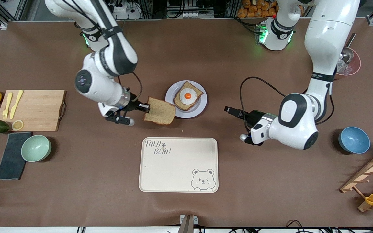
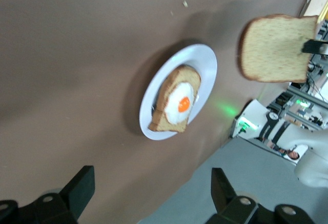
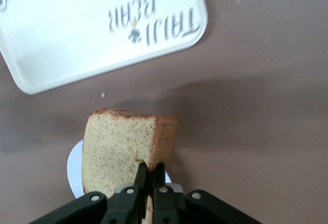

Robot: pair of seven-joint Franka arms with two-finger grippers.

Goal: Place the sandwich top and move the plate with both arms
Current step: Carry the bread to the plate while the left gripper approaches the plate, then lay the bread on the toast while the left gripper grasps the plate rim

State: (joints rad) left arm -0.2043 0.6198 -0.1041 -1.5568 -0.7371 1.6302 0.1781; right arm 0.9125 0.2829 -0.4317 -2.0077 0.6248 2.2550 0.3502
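Observation:
Next, my right gripper releases the top of the sandwich, now held in the air, over the fried egg on the plate's bread slice [image 1: 186, 96].
My right gripper [image 1: 146, 106] is shut on one edge of the sandwich top [image 1: 160, 111], a plain brown bread slice. It holds the slice in the air over the table and the rim of the plate [image 1: 201, 109], at the right arm's end. In the right wrist view the fingers [image 3: 144, 175] pinch the slice [image 3: 120, 147], with the plate [image 3: 74, 170] under it. The plate bears a bread slice with a fried egg [image 1: 188, 95]. My left gripper [image 1: 229, 110] is open and empty, low over the table beside the plate. The left wrist view shows that gripper [image 2: 152, 178], the plate [image 2: 205, 67] and the held slice [image 2: 274, 47].
A cream bear tray [image 1: 178, 165] lies nearer the front camera than the plate. A wooden cutting board [image 1: 32, 110], lemons, an avocado, a dark cloth and a green bowl [image 1: 36, 148] are at the right arm's end. A blue bowl [image 1: 354, 139] and a wooden rack [image 1: 371, 174] are at the left arm's end.

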